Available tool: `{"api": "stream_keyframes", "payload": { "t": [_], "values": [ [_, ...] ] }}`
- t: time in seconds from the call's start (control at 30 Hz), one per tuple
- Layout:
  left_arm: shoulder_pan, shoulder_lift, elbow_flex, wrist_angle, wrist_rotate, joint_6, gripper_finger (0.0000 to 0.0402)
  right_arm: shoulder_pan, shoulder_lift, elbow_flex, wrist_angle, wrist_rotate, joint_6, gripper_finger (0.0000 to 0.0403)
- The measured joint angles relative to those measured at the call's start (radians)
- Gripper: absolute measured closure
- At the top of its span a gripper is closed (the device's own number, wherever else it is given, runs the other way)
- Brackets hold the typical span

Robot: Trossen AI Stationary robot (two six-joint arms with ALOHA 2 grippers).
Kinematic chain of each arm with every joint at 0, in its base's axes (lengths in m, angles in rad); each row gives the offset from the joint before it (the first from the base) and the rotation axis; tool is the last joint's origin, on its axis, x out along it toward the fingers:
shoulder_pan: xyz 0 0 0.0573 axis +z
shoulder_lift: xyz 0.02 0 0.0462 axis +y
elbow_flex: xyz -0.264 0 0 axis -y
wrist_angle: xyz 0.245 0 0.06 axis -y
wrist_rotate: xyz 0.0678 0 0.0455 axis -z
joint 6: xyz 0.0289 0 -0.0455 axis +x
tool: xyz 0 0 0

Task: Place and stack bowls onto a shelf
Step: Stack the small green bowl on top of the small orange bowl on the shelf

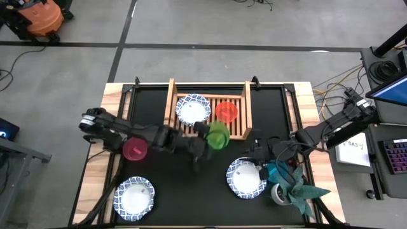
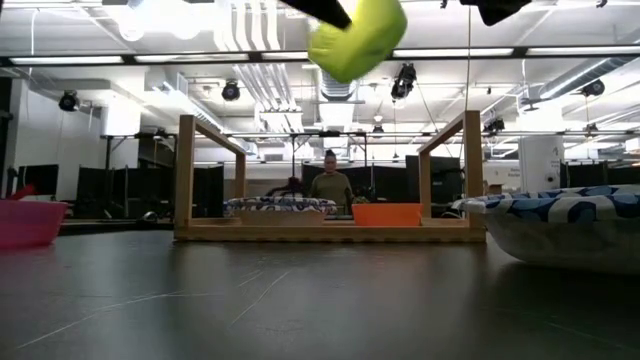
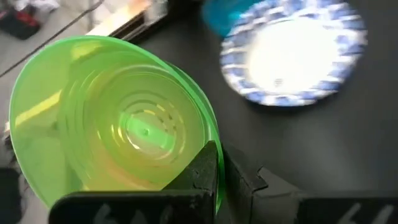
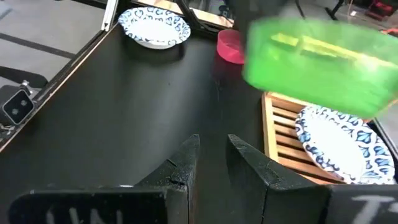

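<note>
The left gripper will release the green bowl inside the orange bowl (image 1: 227, 112) on the wooden shelf's slats.
My left gripper (image 1: 206, 137) is shut on the green bowl (image 1: 218, 135), held high above the shelf's near edge and seen at the top of the low view as the green bowl (image 2: 357, 35). The wooden shelf (image 1: 172, 102) holds one white blue-rimmed bowl (image 1: 193, 109) and the orange bowl (image 1: 226, 112) on its slats. The pink bowl (image 1: 135, 149) rests on the mat left of the shelf. Two more white bowls (image 1: 133, 196) (image 1: 247, 177) and the teal bowl (image 1: 276, 170) sit near the front. My right gripper (image 4: 212, 155) hovers open and touches nothing, right of the green bowl. My left gripper holds the green bowl by its rim (image 3: 214, 140), one finger (image 3: 200, 174) inside the bowl and the other outside. It comes level from the table's left side. The bowl is lifted clear of the table and tilted, its open mouth turned toward the wrist camera.
A potted spiky plant (image 1: 296, 187) stands at the front right, beside the teal bowl. The shelf's raised side rails (image 2: 185, 175) (image 2: 472, 170) stand tall on either side of the slats. A person (image 2: 330, 185) shows in the room beyond the table.
</note>
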Motion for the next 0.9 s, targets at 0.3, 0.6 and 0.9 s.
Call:
{"api": "stream_keyframes", "payload": {
  "t": [0.3, 0.6, 0.9],
  "values": [
    [0.225, 0.104, -0.001, 0.169, 0.084, 0.019, 0.0402, 0.015, -0.027, 0.0, -0.001, -0.002, -0.041, 0.0335],
    [0.364, 0.222, -0.002, 0.24, 0.098, 0.05, 0.0402, 0.046, -0.027, 0.0, 0.001, -0.002, -0.058, 0.0335],
    [0.413, 0.291, -0.002, 0.314, 0.167, 0.048, 0.0401, 0.046, -0.027, 0.0, 0.003, 0.0, -0.058, 0.0335]
  ]
}}
